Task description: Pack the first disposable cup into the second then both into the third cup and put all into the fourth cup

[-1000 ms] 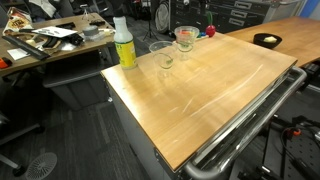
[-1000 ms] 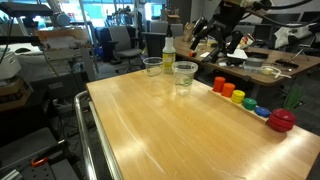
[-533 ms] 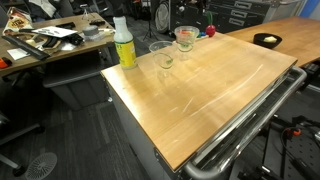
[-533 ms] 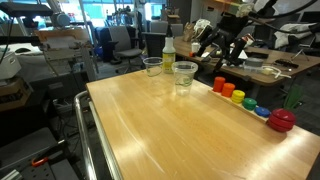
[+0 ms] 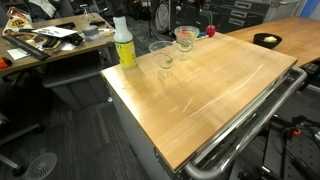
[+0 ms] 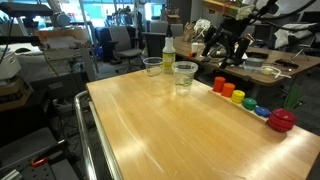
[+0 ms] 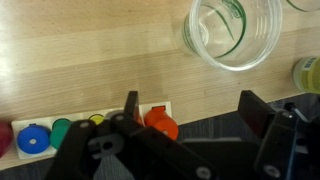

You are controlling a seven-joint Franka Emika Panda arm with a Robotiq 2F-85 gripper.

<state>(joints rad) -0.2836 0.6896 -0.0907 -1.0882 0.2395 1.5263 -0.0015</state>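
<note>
I will next move my gripper to the clear cup with the green mark inside and close it on the cup's rim (image 5: 196, 31) (image 7: 193, 36), facing away from the bottle.
Two clear disposable cups stand at the far end of the wooden table, one (image 5: 163, 57) nearer the bottle and one (image 5: 186, 38) further back; both also show in an exterior view (image 6: 152, 66) (image 6: 185, 73). In the wrist view one clear cup (image 7: 232, 30) with a green mark inside is seen from above, and a second rim (image 7: 305, 3) shows at the top corner. My gripper (image 6: 222, 48) hangs above the table's far edge, beyond the cups. Its jaws (image 7: 190, 112) are open and empty, over the table edge beside the orange peg (image 7: 160, 122).
A bottle of yellow-green liquid (image 5: 123, 42) (image 6: 168, 52) stands beside the cups. A row of coloured pegs (image 6: 245, 98) ending in a red one (image 6: 282, 121) runs along one table edge. Desks and clutter lie beyond the table (image 5: 215, 95).
My gripper has shifted a little sideways, further from the cups and along the table's far edge. The cups and bottle have not moved.
</note>
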